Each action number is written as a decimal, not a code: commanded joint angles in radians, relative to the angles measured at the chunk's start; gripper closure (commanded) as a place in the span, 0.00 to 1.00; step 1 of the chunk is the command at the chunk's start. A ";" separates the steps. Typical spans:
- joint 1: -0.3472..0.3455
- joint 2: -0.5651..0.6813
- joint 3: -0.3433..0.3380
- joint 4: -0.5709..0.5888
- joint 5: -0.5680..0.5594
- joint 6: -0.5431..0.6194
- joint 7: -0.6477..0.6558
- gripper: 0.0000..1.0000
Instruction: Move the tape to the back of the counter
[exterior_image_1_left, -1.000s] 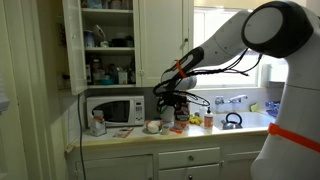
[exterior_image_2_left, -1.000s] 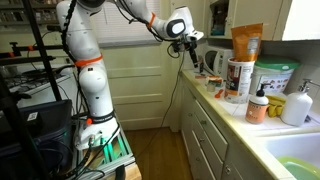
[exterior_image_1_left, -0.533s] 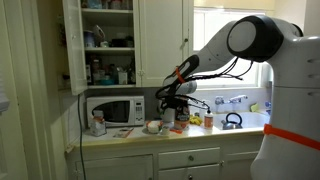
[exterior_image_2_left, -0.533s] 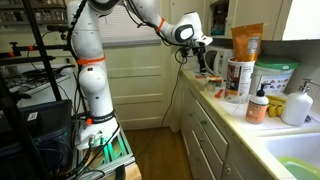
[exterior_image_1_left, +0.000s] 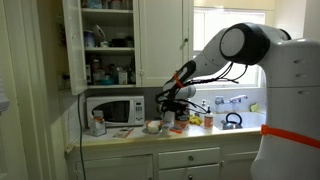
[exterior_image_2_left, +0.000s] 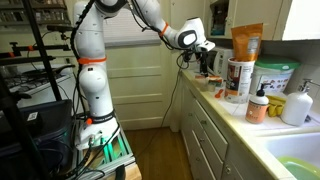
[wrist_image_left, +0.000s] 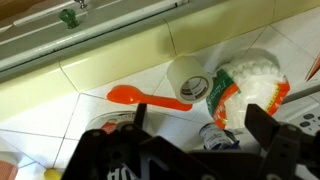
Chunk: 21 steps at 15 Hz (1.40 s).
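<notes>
The tape's rim (exterior_image_1_left: 167, 127) (wrist_image_left: 182, 88) beside the orange spoon is the next place my gripper should go to and close on.
The tape (wrist_image_left: 188, 80) is a small cream-white roll standing on its end on the counter (wrist_image_left: 60, 115), next to an orange spoon (wrist_image_left: 140, 97). In an exterior view it is the low white round thing (exterior_image_1_left: 153, 126) in front of the microwave (exterior_image_1_left: 112, 109). My gripper (wrist_image_left: 200, 130) is open and empty, its two dark fingers hovering above the counter just short of the tape. It also shows in both exterior views (exterior_image_1_left: 172, 102) (exterior_image_2_left: 205, 48), held above the counter (exterior_image_2_left: 214, 104).
A white bag with orange and green print (wrist_image_left: 245, 90) lies right beside the tape, with a small blue-capped bottle (wrist_image_left: 213, 135) under the fingers. A green-lidded tub (exterior_image_1_left: 97, 122), kettle (exterior_image_1_left: 231, 120), orange bag (exterior_image_2_left: 246, 44), white canister (exterior_image_2_left: 238, 78) and orange bottle (exterior_image_2_left: 257, 105) crowd the counter.
The gripper has moved in over the counter and a little lower. It stays open and holds nothing. The tape has not moved.
</notes>
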 joint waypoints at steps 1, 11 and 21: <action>0.036 0.108 -0.041 0.056 -0.023 0.088 0.074 0.00; 0.136 0.251 -0.189 0.164 -0.103 0.054 0.254 0.00; 0.123 0.271 -0.160 0.197 -0.067 -0.087 0.219 0.00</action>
